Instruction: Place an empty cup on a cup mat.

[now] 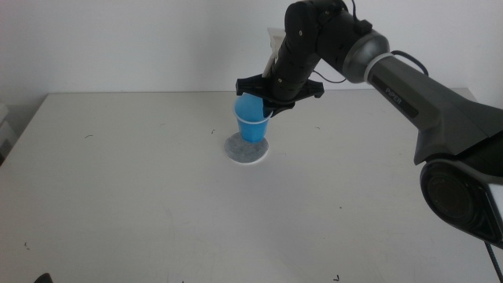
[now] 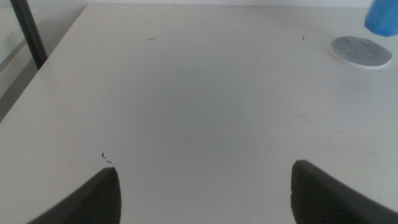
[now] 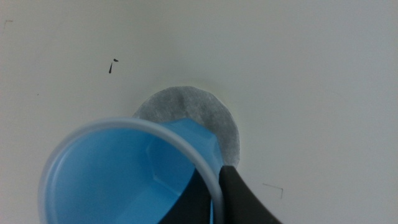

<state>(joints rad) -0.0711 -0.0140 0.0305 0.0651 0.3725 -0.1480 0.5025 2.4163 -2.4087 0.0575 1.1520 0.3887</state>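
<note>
I should use my right gripper to set the blue cup, now hanging just above the mat, down on the middle of the grey cup mat (image 1: 244,148) (image 3: 185,140).
The bright blue cup (image 1: 251,118) hangs upright and empty just above the cup mat (image 1: 247,149), a grey disc with a white edge at the table's middle back. My right gripper (image 1: 271,101) is shut on the cup's rim at its right side. In the right wrist view one jaw is inside and one outside the cup (image 3: 124,174), with the mat (image 3: 193,115) partly hidden below it. My left gripper (image 2: 205,199) is open and empty, low near the front left. Its view shows the cup (image 2: 380,17) and the mat (image 2: 360,51) far off.
The right arm (image 1: 409,94) reaches in from the right over the table's back half. A dark post (image 2: 28,31) stands beyond the table's left edge. Small dark marks (image 3: 112,65) dot the white tabletop.
</note>
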